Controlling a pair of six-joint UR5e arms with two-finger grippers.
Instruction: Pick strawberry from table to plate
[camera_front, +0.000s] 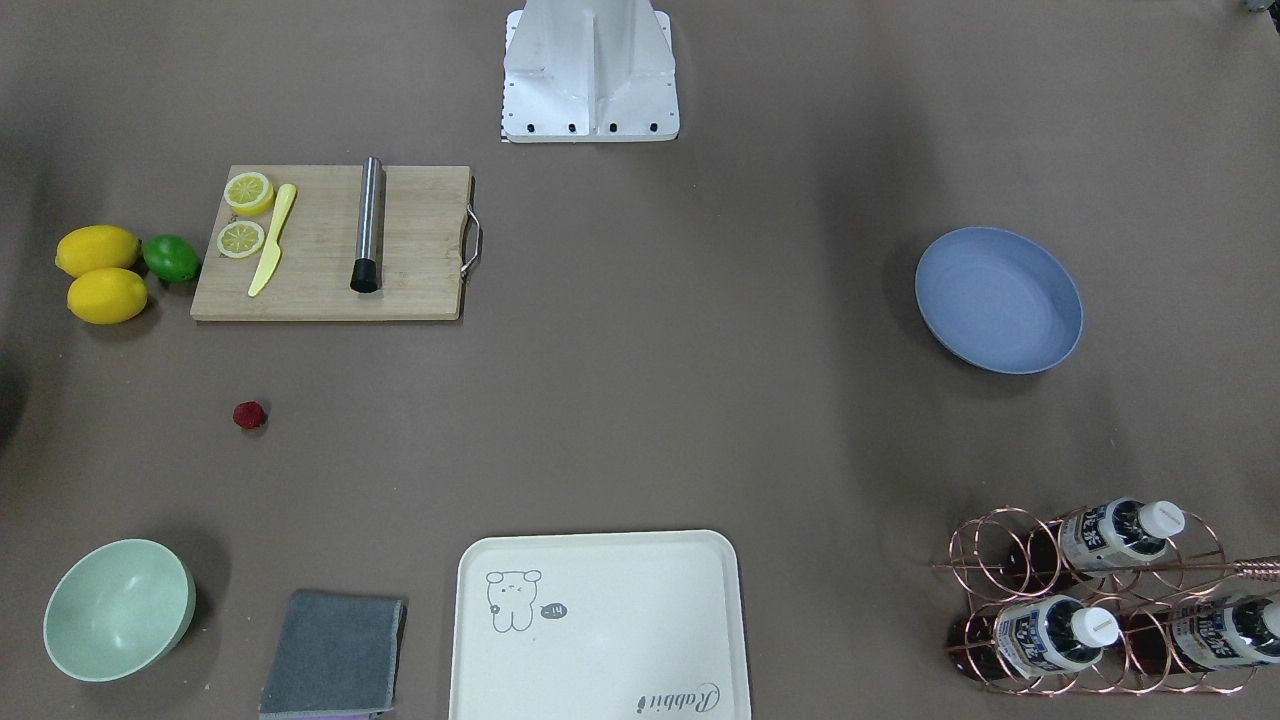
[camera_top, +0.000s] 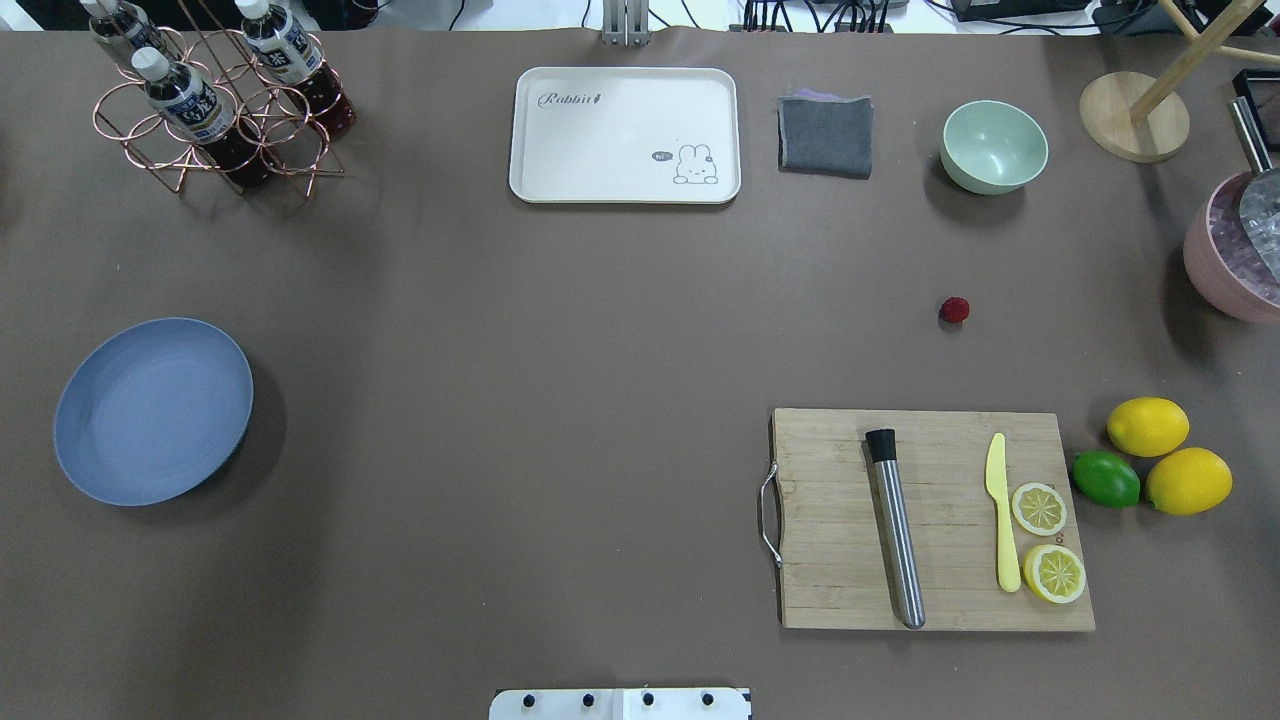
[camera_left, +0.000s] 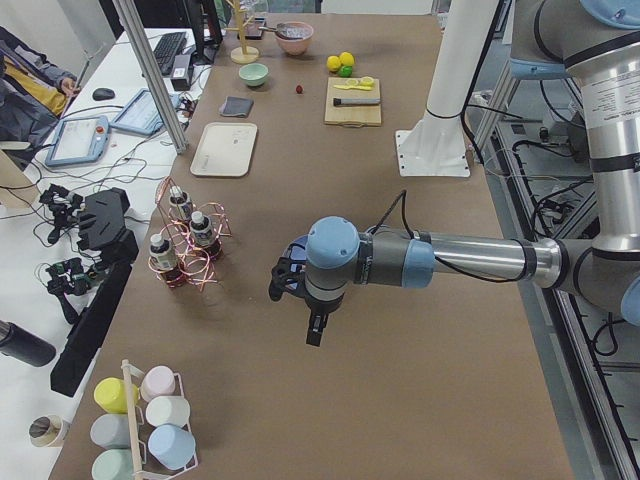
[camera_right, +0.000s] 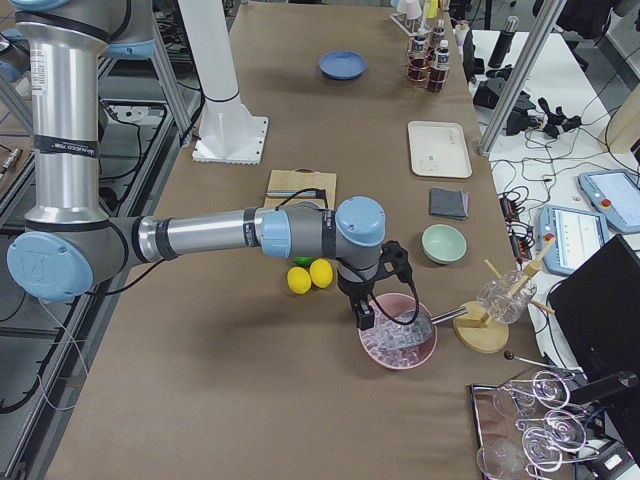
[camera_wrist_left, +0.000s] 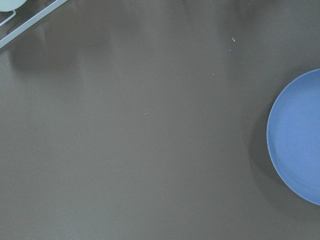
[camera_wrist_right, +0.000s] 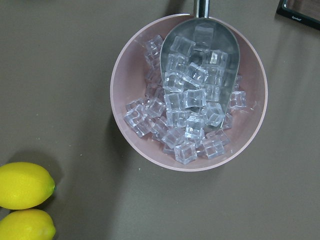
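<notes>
The robot's left gripper is to move to the blue-grey plate next and close on the plate's rim (camera_front: 1078, 314) (camera_wrist_left: 268, 135), at the side farthest from the cutting board.
The strawberry (camera_front: 249, 415) (camera_top: 954, 310) (camera_left: 298, 89), small and dark red, lies alone on the brown table (camera_front: 640, 400), between the cutting board and the green bowl. The blue-grey plate (camera_front: 1000, 300) (camera_top: 152, 410) (camera_right: 343, 65) (camera_wrist_left: 297, 137) sits empty at the table's other end. My left gripper (camera_left: 314, 330) hangs above the table beside the plate. My right gripper (camera_right: 366, 319) hovers over a pink bowl of ice, far from the strawberry. Both grippers show only in the side views, so I cannot tell whether they are open or shut.
A wooden cutting board (camera_top: 935, 520) carries a steel muddler, a yellow knife and two lemon halves. Two lemons (camera_top: 1148, 426) and a lime (camera_top: 1106, 478) lie beside it. A green bowl (camera_top: 994, 146), grey cloth (camera_top: 825, 135), cream tray (camera_top: 625, 135), bottle rack (camera_top: 215, 110) and ice bowl (camera_wrist_right: 189, 92) ring the table.
</notes>
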